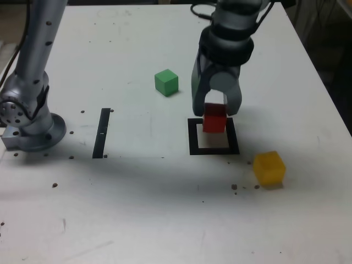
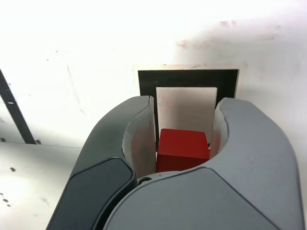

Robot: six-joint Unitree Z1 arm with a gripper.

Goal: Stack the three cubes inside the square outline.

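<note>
Next, my gripper puts the red cube down and lets it go on the pale centre of the black square outline (image 1: pixel 211 131) (image 2: pixel 184 121).
My gripper (image 1: pixel 215 110) is shut on the red cube (image 1: pixel 214 122), which hangs low over the back part of the square outline (image 1: pixel 192 137). In the wrist view the red cube (image 2: pixel 182 148) sits squeezed between the two grey fingers (image 2: pixel 139 139), with the black frame (image 2: pixel 187 76) and its pale centre just beyond the fingertips. Whether the cube touches the table I cannot tell. The green cube (image 1: pixel 166 82) lies on the table behind the outline, towards the exterior view's left. The yellow cube (image 1: pixel 269 167) lies in front of the outline, towards the exterior view's right.
A thin black strip (image 1: pixel 102 133) lies on the white table (image 1: pixel 165 209) at the exterior view's left of the outline, and also shows in the wrist view (image 2: pixel 17 115). The arm's base (image 1: pixel 27 115) stands at the far left. The table's right edge (image 1: pixel 330 104) runs close by.
</note>
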